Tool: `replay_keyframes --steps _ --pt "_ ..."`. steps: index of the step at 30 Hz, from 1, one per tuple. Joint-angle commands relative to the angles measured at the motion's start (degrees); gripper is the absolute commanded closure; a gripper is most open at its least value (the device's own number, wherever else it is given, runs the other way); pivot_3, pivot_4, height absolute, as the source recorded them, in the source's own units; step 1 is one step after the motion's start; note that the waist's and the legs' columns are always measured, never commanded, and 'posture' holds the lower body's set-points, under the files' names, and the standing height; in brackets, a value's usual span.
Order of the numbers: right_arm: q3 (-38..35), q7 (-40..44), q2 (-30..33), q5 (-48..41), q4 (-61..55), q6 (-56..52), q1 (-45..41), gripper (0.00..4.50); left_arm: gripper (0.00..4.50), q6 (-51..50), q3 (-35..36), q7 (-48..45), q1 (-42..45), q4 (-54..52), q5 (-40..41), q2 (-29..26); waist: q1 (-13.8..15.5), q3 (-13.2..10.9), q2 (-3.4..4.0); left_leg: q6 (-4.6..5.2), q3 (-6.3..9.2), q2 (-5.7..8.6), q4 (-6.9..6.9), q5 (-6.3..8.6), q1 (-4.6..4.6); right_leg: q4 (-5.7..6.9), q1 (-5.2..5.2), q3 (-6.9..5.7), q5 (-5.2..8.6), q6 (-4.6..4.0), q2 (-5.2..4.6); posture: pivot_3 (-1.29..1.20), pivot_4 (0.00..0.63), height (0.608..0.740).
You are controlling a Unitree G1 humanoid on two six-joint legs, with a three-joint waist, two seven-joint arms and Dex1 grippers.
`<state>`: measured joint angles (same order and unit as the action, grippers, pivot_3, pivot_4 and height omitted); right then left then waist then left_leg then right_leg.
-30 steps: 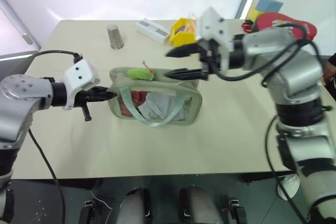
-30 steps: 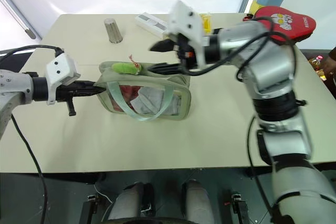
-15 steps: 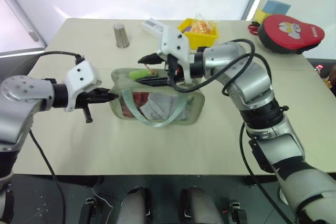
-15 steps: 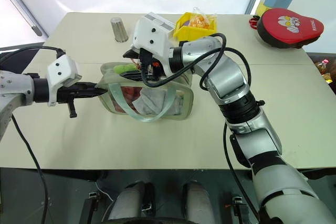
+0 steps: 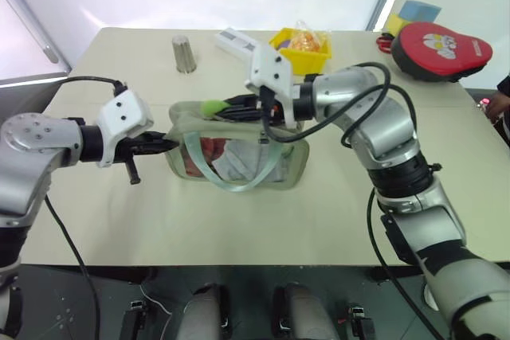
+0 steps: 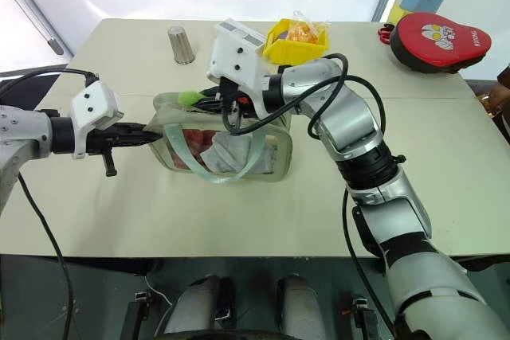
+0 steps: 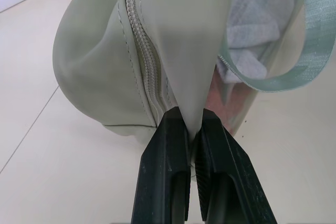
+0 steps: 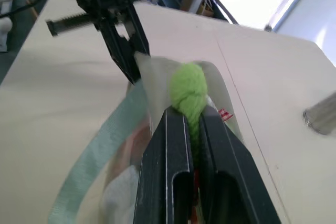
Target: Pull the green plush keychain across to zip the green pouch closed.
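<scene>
Next, my right gripper lets go of the green plush keychain beside the green pouch's end nearest the red case (image 5: 315, 154).
The green pouch (image 5: 288, 158) lies mid-table, its clear front panel showing pink and white contents and its mint strap (image 5: 239, 185) hanging forward. The green plush keychain (image 5: 211, 107) sits at the top left end of the pouch. My right gripper (image 5: 229, 108) reaches in from the right and is shut on the keychain (image 8: 188, 90), which bulges out past the fingertips (image 8: 174, 116). My left gripper (image 5: 165, 144) is shut on the pouch's left end, pinching the fabric (image 7: 178, 51) beside the zipper (image 7: 148, 61).
At the back of the table stand a metal cup (image 5: 182, 54), a white box (image 5: 236, 41) and a yellow bin (image 5: 301, 47) holding something orange. A red case (image 5: 442, 49) lies at the far right. A person's hand (image 5: 500, 103) shows at the right edge.
My right gripper came in over the pouch toward the left, sank a little, and its open fingers have shut on the keychain. The left gripper keeps its hold on the pouch's end.
</scene>
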<state>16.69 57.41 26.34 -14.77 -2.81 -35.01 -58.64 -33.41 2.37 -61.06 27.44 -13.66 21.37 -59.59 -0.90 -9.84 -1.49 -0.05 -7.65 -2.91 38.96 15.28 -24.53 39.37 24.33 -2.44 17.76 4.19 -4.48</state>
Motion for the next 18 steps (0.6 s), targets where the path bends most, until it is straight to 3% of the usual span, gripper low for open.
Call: replay_keyframes --steps 1,5,10,14,18 --pt "-6.1 -0.8 8.6 2.3 -2.1 -0.5 0.7 4.42 4.5 0.6 1.4 0.5 -0.8 -0.5 -1.0 -0.9 0.3 0.0 -0.01 0.01 0.0 0.01 0.0 0.0 -0.01 0.0 0.0 0.0 0.0 0.0 0.0 0.0 0.15 0.74" --pt "-9.1 -1.4 17.7 4.1 -3.0 -1.1 3.6 4.42 4.5 0.6 1.5 0.9 -1.4 -0.4 -1.0 -0.7 0.1 0.0 -0.01 0.06 0.0 0.04 0.0 0.03 0.01 -0.05 -0.04 0.0 0.0 0.0 -0.04 0.0 0.15 0.74" --pt "-12.5 -4.1 23.6 5.9 -2.9 -2.8 5.9 4.42 4.5 1.0 0.6 1.2 -0.6 0.5 -1.4 0.2 -0.2 0.0 0.02 0.06 -0.04 0.0 -0.03 0.03 0.07 -0.04 -0.03 0.02 0.0 0.0 -0.01 0.0 0.15 0.74" --pt "-12.3 -5.9 24.8 6.7 -4.1 -3.2 12.0 4.42 4.5 1.4 -0.6 1.2 0.7 1.4 -1.8 1.2 0.2 0.0 0.0 0.05 -0.04 0.0 -0.02 0.03 0.05 -0.05 -0.03 0.02 0.0 0.0 -0.01 0.0 0.15 0.74" --pt "-10.7 -8.8 19.9 5.1 -7.0 -5.2 19.9 4.42 4.5 2.5 -1.8 1.0 1.3 2.2 -2.5 1.4 0.2 0.0 -0.03 0.06 -0.03 0.02 0.02 0.03 0.08 -0.13 -0.16 0.02 0.0 0.0 -0.02 0.0 0.15 0.74"
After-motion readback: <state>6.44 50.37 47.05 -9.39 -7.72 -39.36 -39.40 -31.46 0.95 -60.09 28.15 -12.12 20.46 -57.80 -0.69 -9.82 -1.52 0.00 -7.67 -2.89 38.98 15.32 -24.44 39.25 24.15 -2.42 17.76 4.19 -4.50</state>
